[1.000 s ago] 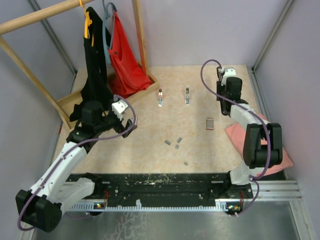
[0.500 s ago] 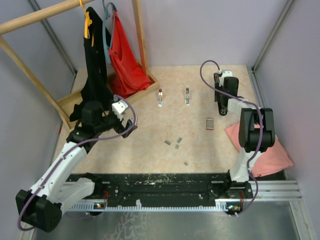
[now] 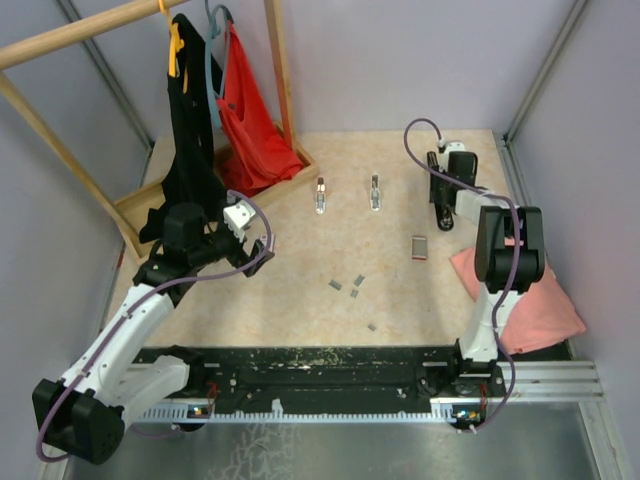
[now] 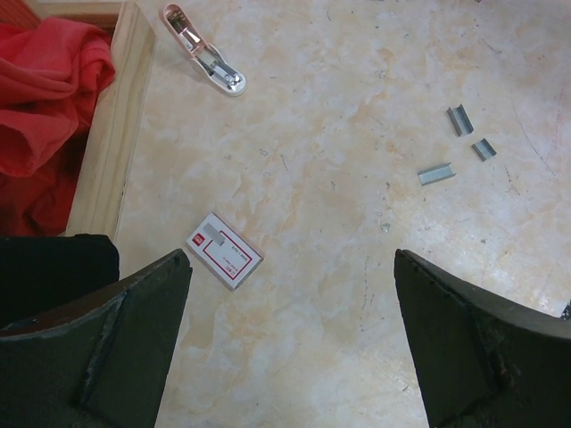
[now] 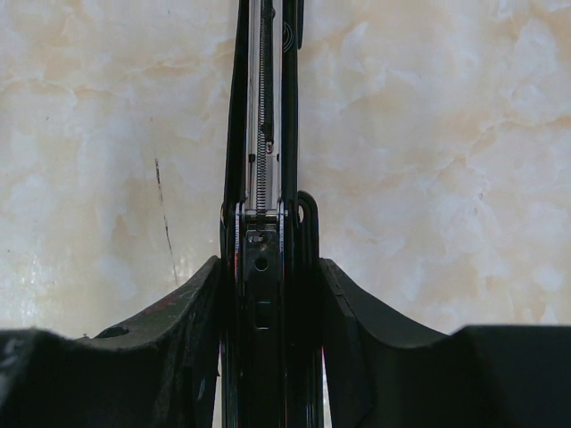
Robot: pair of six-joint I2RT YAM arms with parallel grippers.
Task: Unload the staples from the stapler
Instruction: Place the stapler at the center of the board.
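Note:
The robot's right gripper needs to release the black stapler on the bare table (image 3: 435,193) (image 5: 275,214) just behind the small flat box.
A black stapler (image 5: 266,134) is held open just above the table at the far right, its spring and magazine rail showing. My right gripper (image 5: 268,294) is shut on its rear end, one finger on each side. From above, the stapler (image 3: 441,218) pokes out below the right gripper (image 3: 442,198). Several small silver staples (image 3: 356,284) lie loose in the middle of the table; they also show in the left wrist view (image 4: 436,174). My left gripper (image 4: 293,294) is open and empty above bare table, also seen from above (image 3: 256,252).
A small flat box with a red label (image 4: 224,251) lies on the table (image 3: 420,247). Two small pink staplers (image 3: 320,195) (image 3: 375,192) lie further back. A pink cloth (image 3: 525,300) sits at the right edge. A wooden rack base (image 4: 107,134) with red and black garments (image 3: 250,120) is at the back left.
The right arm has folded, its elbow swinging in and up, while its gripper stays at the black stapler. The left arm has not moved.

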